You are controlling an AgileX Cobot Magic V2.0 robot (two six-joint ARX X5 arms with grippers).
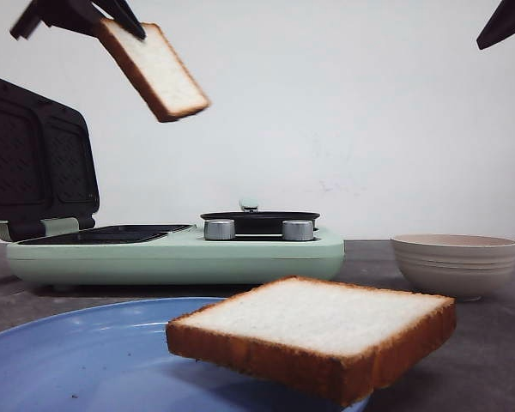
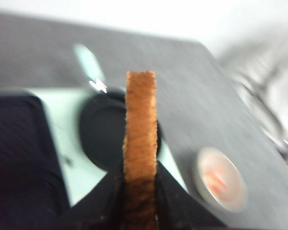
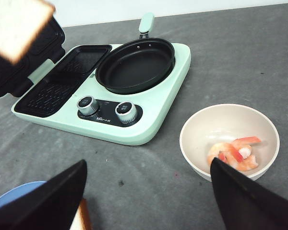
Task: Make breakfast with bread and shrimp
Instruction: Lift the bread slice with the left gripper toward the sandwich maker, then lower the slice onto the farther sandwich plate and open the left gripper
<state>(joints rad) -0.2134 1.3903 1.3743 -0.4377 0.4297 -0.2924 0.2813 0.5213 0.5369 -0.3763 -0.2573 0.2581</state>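
Next, my left gripper lets go of the bread slice on the back half of the ridged grill plate (image 1: 147, 224) (image 2: 13, 133).
High above the sandwich maker's open lid (image 1: 34, 163), my left gripper (image 1: 112, 21) is shut on one bread slice (image 1: 154, 69), which hangs tilted. The left wrist view shows that slice's brown crust edge (image 2: 140, 120) pinched between the jaws of the left gripper (image 2: 140, 191). A second bread slice (image 1: 313, 330) lies on the blue plate (image 1: 86, 352) and overhangs its rim. Pink-orange shrimp (image 3: 235, 155) lie in the beige bowl (image 3: 229, 139). My right gripper (image 3: 149, 191) is open and empty, raised over the table between plate and bowl.
The mint-green breakfast machine (image 1: 180, 249) stands mid-table, with a black round pan (image 3: 136, 64), a ridged grill plate (image 3: 62, 79) and two silver knobs (image 3: 105, 108). The bowl (image 1: 455, 262) sits to its right. Grey tabletop (image 3: 240, 57) surrounds them.
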